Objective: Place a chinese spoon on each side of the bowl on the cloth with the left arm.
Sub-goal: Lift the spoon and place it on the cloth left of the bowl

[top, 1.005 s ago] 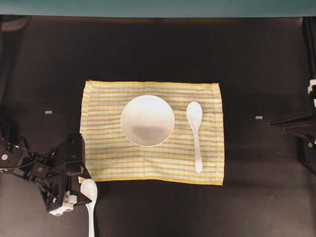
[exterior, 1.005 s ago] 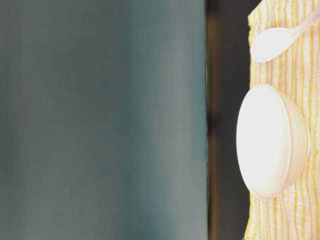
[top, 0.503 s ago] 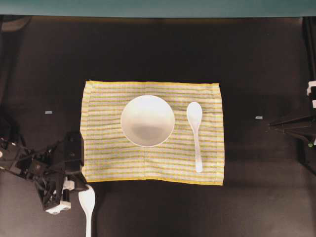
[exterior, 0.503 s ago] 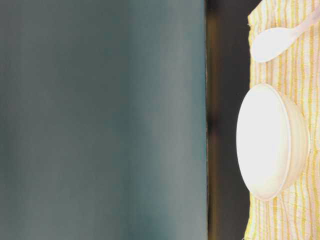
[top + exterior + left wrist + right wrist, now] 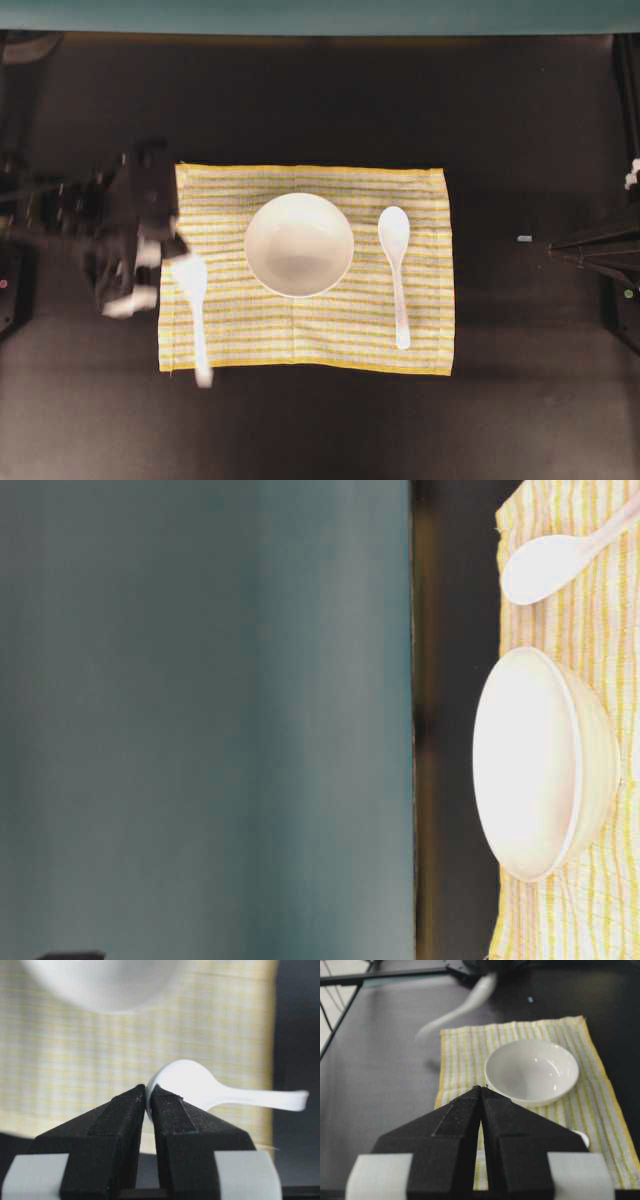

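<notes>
The robot's left gripper will release the chinese spoon on the cloth [image 5: 206, 270] [image 5: 147, 1077] next to the bowl, opposite the other chinese spoon.
The white bowl [image 5: 299, 245] sits in the middle of the striped yellow cloth [image 5: 425, 195]. One white chinese spoon [image 5: 395, 270] lies on the cloth just right of the bowl, handle toward the table's front. My left gripper [image 5: 168, 262] is shut on the rim of a second chinese spoon [image 5: 193, 305], motion-blurred over the cloth's left edge. In the left wrist view the left gripper [image 5: 148, 1094] pinches that spoon [image 5: 192, 1085] above the cloth [image 5: 50, 1060], with the bowl [image 5: 100, 985] beyond. My right gripper [image 5: 481, 1088] is shut on nothing, facing the bowl [image 5: 532, 1070].
The black tabletop [image 5: 320, 100] surrounds the cloth, with a teal backdrop [image 5: 320, 15] along the far edge. The right arm [image 5: 600, 250] rests at the table's right edge. Small pale markers [image 5: 524, 238] sit on the tabletop.
The left gripper has shut on the spoon that lay at the table's front left, lifted it, and carried it away from the front edge to the cloth's left edge. The right arm has not moved.
</notes>
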You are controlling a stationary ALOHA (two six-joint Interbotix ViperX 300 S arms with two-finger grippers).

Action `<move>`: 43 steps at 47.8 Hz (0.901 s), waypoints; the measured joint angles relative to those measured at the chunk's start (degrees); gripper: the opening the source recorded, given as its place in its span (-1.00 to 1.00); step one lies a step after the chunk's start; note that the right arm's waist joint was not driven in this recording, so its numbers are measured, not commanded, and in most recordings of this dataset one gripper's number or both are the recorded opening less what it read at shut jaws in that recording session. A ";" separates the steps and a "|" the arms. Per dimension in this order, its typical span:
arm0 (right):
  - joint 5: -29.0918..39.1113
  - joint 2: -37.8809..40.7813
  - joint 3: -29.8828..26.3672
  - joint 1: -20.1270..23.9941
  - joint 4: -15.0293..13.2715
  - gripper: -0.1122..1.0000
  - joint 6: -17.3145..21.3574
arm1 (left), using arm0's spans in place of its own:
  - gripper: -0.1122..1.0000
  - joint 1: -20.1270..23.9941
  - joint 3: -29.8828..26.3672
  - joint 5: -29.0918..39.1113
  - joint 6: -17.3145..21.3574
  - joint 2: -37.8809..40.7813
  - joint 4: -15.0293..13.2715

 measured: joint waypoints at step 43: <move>0.26 0.00 0.79 0.00 0.00 -0.81 0.09 | -0.68 15.29 3.96 -20.30 12.57 13.54 0.00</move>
